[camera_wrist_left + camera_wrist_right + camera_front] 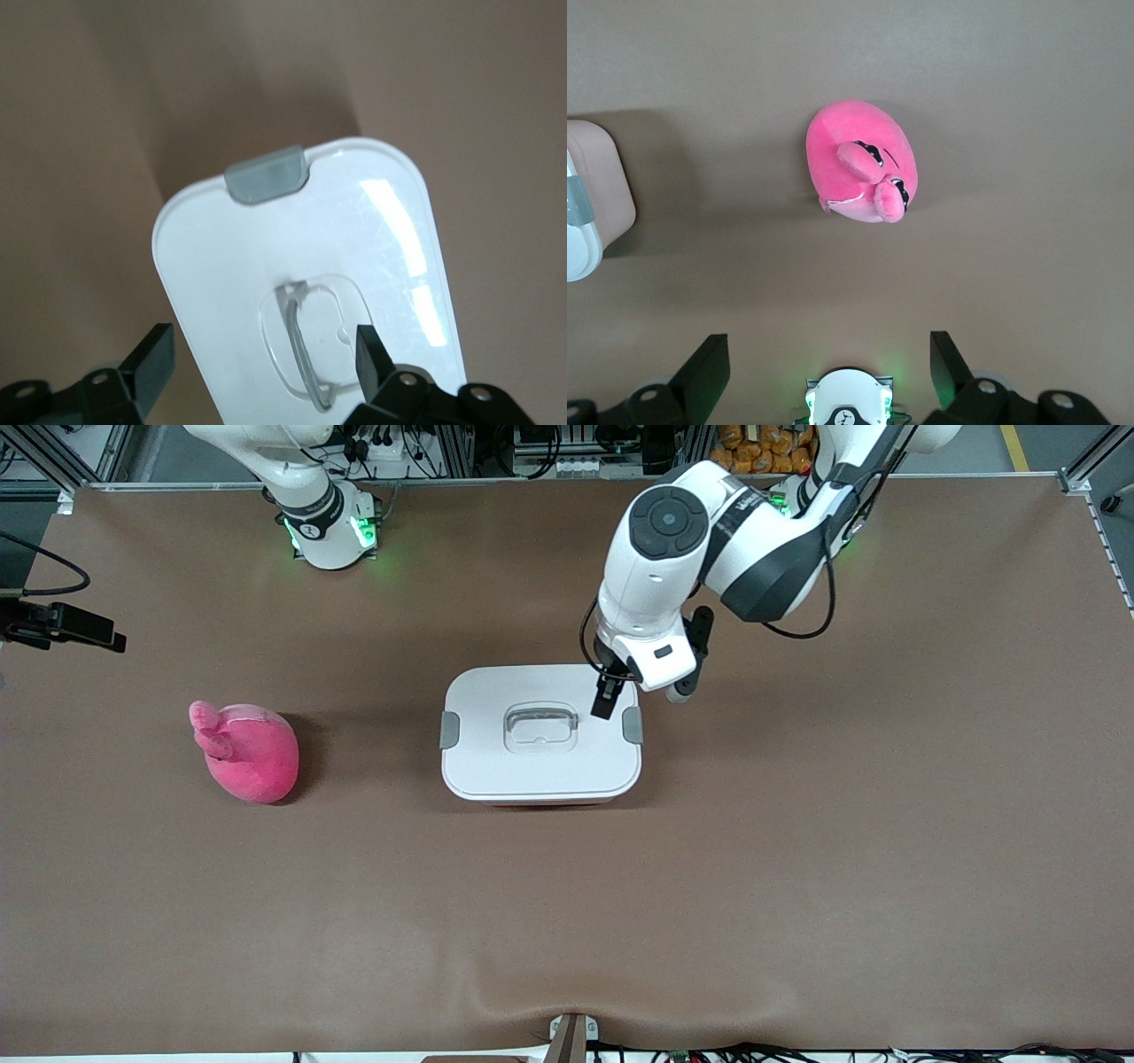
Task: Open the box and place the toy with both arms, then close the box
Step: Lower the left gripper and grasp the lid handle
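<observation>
The pink toy's stubby flap [217, 744] [862, 163] next to its eye, the flap closer to the box, will be gripped by my right gripper.
The box [540, 731] stands mid-table, its white lid shut, with grey clips at both ends and a clear recessed handle [541, 726]. My left gripper [608, 691] is open above the lid near the left arm's end. In the left wrist view the gripper [261, 354] has one finger over the handle recess and one past the lid's edge [292, 239]. The pink toy [248, 753] lies on the table toward the right arm's end. My right gripper [824, 367] is open and empty, high above the table, with the toy [859, 164] and a box corner [589, 204] below it.
The brown table [797, 868] spreads wide around the box. My black right gripper [62, 624] juts in at the right arm's end. A small mount [571, 1036] sits at the table's edge nearest the front camera. The right arm's base [846, 403] glows green.
</observation>
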Robot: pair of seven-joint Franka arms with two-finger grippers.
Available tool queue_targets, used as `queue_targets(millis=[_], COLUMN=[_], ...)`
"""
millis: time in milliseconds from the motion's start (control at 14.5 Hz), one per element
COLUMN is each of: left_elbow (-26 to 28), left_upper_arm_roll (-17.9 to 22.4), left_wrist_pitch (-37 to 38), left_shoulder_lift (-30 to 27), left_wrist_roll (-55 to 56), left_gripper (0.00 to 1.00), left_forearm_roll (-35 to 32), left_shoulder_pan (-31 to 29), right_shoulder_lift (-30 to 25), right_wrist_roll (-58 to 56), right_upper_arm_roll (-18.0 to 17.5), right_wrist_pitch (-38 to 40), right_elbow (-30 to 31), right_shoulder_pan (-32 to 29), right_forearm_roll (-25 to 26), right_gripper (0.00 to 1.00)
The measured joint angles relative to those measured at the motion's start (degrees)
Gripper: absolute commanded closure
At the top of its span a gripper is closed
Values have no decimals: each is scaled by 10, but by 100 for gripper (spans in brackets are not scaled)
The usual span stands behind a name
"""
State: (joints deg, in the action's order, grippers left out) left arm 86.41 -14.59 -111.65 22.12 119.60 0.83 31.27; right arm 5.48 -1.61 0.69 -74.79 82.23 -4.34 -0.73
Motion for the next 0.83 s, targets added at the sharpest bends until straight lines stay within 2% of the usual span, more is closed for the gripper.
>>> queue_targets(millis=[138,345,759,828], left_elbow=[0,-1,-24,-26], left_upper_arm_roll=[0,1,2,2], left_wrist_pitch=[-16,-45,-78,-85], left_shoulder_lift=[9,28,84,90], left_wrist_roll=[51,129,230,248], left_gripper=[18,32,37,44], left_forearm_roll=[-3,-43,-108,-119], left_shoulder_pan=[12,35,83,90], right_shoulder_lift=[14,23,55,66], right_wrist_roll=[-2,-26,-43,-43], right_upper_arm_roll=[-3,-2,-6,-7], right_wrist_pitch=[-10,-18,-62,-67], right_elbow=[1,1,16,20], right_shoulder_pan=[0,0,20,25], right_forearm_roll=[0,9,10,10], right_gripper=[0,0,0,0])
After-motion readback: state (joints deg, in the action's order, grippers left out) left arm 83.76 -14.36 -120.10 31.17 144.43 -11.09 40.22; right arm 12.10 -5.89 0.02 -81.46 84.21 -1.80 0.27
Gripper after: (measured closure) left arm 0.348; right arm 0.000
